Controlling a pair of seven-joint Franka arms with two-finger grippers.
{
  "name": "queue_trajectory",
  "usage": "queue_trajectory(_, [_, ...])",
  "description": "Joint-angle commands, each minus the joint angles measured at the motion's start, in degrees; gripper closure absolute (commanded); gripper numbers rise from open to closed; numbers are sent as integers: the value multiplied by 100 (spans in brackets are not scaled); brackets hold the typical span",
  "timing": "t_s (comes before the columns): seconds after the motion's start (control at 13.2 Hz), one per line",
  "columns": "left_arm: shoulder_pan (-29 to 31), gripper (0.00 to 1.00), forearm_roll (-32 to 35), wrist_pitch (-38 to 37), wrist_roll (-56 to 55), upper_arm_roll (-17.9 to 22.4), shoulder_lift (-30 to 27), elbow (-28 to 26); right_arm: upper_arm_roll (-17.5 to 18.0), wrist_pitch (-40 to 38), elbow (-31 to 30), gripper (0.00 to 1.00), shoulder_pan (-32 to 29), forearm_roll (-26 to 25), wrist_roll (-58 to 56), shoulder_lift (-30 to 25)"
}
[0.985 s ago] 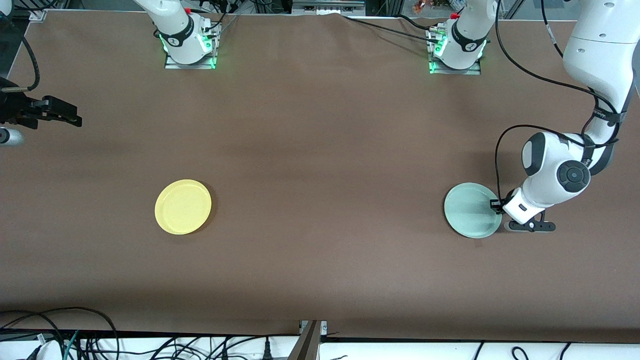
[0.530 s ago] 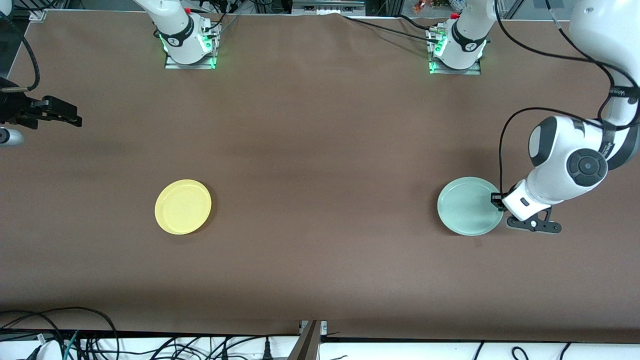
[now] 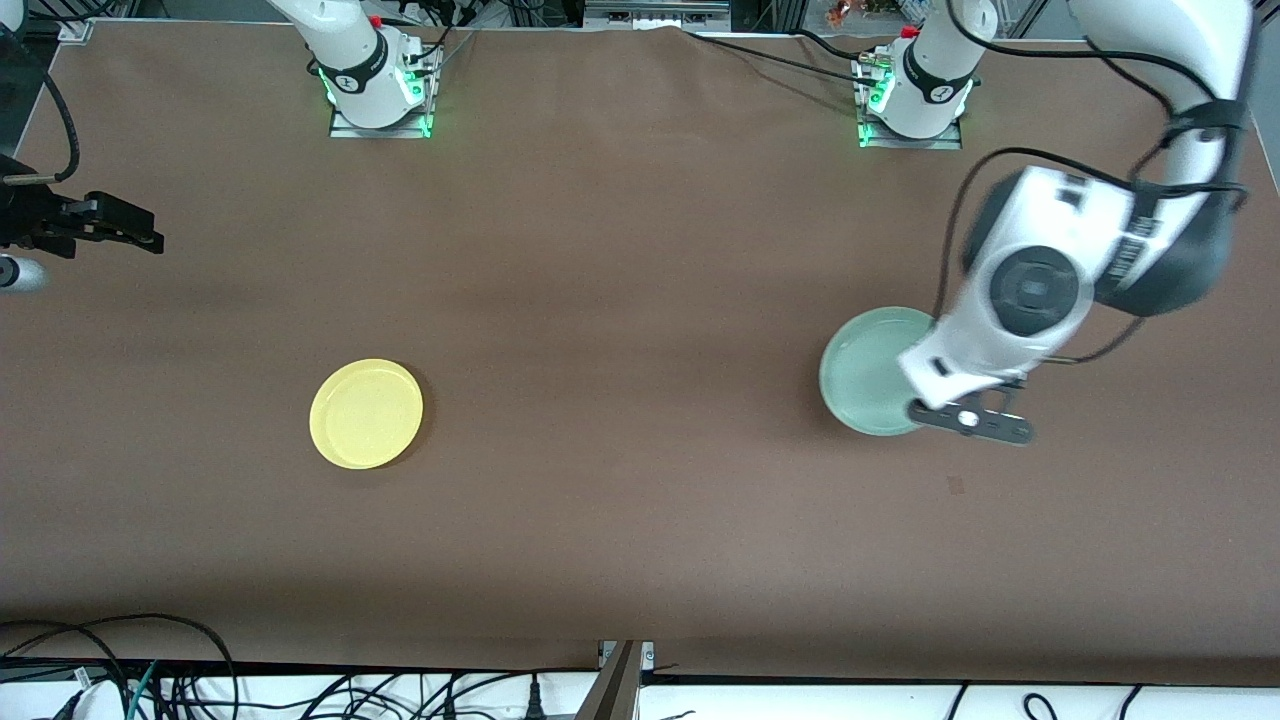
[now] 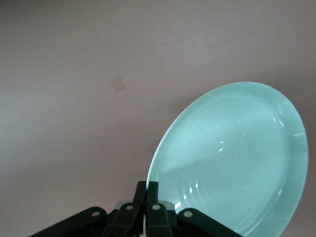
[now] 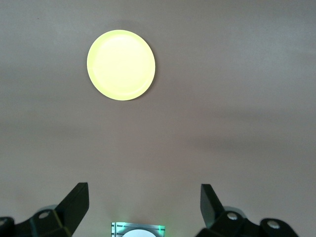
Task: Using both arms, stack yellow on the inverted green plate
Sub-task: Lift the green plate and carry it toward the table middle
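Note:
Next, my left gripper puts the green plate upside down on the bare middle of the brown table (image 3: 680, 347).
The pale green plate (image 3: 868, 372) hangs tilted above the brown table (image 3: 640, 300) near the left arm's end. My left gripper (image 3: 925, 402) is shut on its rim. In the left wrist view the left gripper (image 4: 146, 190) has both fingers pinched together on the green plate (image 4: 232, 158) at its edge, and the plate's hollow side faces the camera. The yellow plate (image 3: 366, 413) lies flat, rim up, toward the right arm's end. My right gripper (image 3: 140, 232) waits open over the table's edge at that end. The right wrist view shows the right gripper (image 5: 144, 195) empty and apart from the yellow plate (image 5: 121, 64).
Both arm bases (image 3: 378, 90) (image 3: 912, 100) stand along the table edge farthest from the front camera. A small dark mark (image 3: 956, 485) sits on the table below the lifted plate. Loose cables (image 3: 120, 670) run along the nearest edge.
The left arm has lifted the green plate by its rim off the table and carried it toward the table's middle. The right arm and the yellow plate have not moved.

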Motion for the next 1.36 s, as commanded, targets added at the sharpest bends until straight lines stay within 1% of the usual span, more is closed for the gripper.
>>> queue_trajectory(0.0, [-1051, 100, 865, -433, -992, 81, 456, 365, 7, -37, 101, 0, -31, 97, 73, 50])
queue_trajectory(0.23, [-1967, 100, 1998, -636, -1513, 99, 825, 365, 7, -28, 101, 0, -31, 97, 73, 50])
queue_trajectory(0.45, [-2548, 100, 2993, -636, -1514, 300, 1194, 391, 7, -28, 101, 0, -31, 97, -6, 103])
queue_trajectory(0.61, [-2908, 100, 3537, -636, -1514, 345, 1405, 400, 7, -2, 101, 0, -31, 97, -15, 103])
queue_trajectory(0.68, [-3110, 100, 3897, -628, -1514, 432, 1580, 513, 7, -1, 101, 0, -31, 97, -15, 147])
queue_trajectory(0.76, [-3295, 100, 4110, -636, -1497, 520, 1860, 775, 7, 16, 101, 0, -31, 97, -15, 234])
queue_trajectory(0.83, [-3488, 100, 4146, -636, -1488, 677, 2133, 1074, 7, 68, 101, 0, -31, 97, -6, 339])
queue_trajectory(0.91, [-3847, 100, 4295, -645, -1470, 1027, 2362, 1286, 7, 78, 101, 0, -31, 80, -15, 340])
queue_trajectory(0.98, [-4242, 100, 4366, -645, -1453, 1483, 2477, 1340, 16, 86, 101, 0, -14, 45, 46, 367])
queue_trajectory(1.06, [-4524, 100, 4367, -645, -1444, 1766, 2539, 1332, 7, 86, 101, 0, -22, 79, 55, 419])
queue_trajectory(1.14, [-4658, 100, 4375, -654, -1444, 1873, 2583, 1323, -19, 69, 93, 0, -40, 62, -14, 498])
queue_trajectory(1.29, [-4737, 100, 4367, -663, -1452, 1874, 2628, 1279, -72, 7, 40, 0, -119, 45, -15, 586])
